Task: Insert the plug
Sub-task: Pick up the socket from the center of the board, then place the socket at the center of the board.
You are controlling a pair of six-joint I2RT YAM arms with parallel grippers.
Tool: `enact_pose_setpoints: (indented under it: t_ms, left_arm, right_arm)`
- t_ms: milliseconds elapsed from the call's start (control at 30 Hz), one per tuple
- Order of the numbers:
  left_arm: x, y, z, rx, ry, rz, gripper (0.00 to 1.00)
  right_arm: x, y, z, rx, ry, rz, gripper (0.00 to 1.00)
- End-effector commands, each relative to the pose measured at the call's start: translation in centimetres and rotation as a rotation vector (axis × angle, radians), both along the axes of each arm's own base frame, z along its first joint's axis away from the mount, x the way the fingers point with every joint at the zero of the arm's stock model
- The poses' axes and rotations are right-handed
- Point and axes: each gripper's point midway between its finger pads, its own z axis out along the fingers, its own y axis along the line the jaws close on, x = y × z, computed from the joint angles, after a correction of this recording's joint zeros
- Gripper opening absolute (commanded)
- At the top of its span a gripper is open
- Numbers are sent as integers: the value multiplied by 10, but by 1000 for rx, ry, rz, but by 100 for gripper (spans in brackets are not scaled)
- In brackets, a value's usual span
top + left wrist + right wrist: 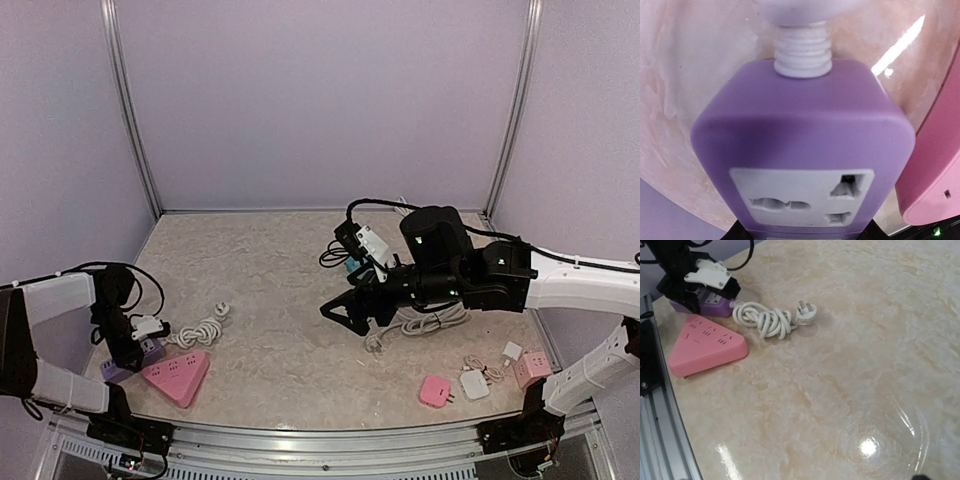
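Observation:
I will let go of the purple socket strip with my left gripper by the pink triangular power strip's side [243, 361] that faces the pink adapter.
A purple socket strip [805, 125] fills the left wrist view, its white socket face toward the camera and a ribbed white cable collar [802, 55] at its far end. My left gripper [135, 350] stands over it at the table's near left, a dark finger pressed against each side, shut on it. The strip's white cable lies coiled [765, 320] beside it and ends in a free white plug [806, 312], also seen from above [222, 310]. My right gripper [345, 315] hovers open over mid-table, holding nothing.
A pink triangular power strip [178, 377] lies right beside the purple one. A second white cable coil [430, 322] sits under the right arm. A pink adapter [435, 391], a white charger [474, 384] and a pink cube socket [532, 368] lie near right. A metal rail [660, 410] edges the table.

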Motion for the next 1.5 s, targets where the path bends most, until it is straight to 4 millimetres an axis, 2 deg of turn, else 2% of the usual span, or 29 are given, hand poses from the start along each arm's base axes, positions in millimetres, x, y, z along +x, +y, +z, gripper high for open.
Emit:
enact_pose_setpoints:
  t_ms: [0,267,367,400,600,733,833,933,1067,1233,1367,1467]
  left_arm:
    - [45,3,21,-41,-178,53,0]
    - [80,9,71,-37,-304,90,0]
    - [91,-3,93,-39,-350,69,0]
    - [94,-14,101,-44,-364,38,0]
    - [105,-126,157,-202,-432,-213,0]
    - [118,-184,164,-248,-399,-292,0]
    - [116,-231,157,-219,-379,-432,0]
    - [95,-278,138,-227,-291,-553,0]
    - [69,-317,101,-239,-167,-628,0]
    - [48,-338,54,-209,-51,-658,0]
    - [40,-337,27,-182,9,-658,0]
    - [38,-333,17,-164,32,-660,11]
  right_arm:
    - [-5,0,-1,5,7,5,95]
    - [-6,-3,-3,3,17,-3,94]
    - [-6,-5,-2,6,14,-6,94]
    - [-6,-6,-1,6,13,-8,94]
    - [-4,-13,7,21,4,-41,95]
    - [1,-34,13,28,5,-135,95]
    - [5,-61,26,60,2,-240,94]
    - [6,-89,39,110,4,-335,94]
    - [1,-113,50,186,16,-393,94]
    - [0,-120,47,190,25,-415,94]
    - [6,-116,38,123,31,-434,94]
    - [16,-118,30,71,25,-498,97]
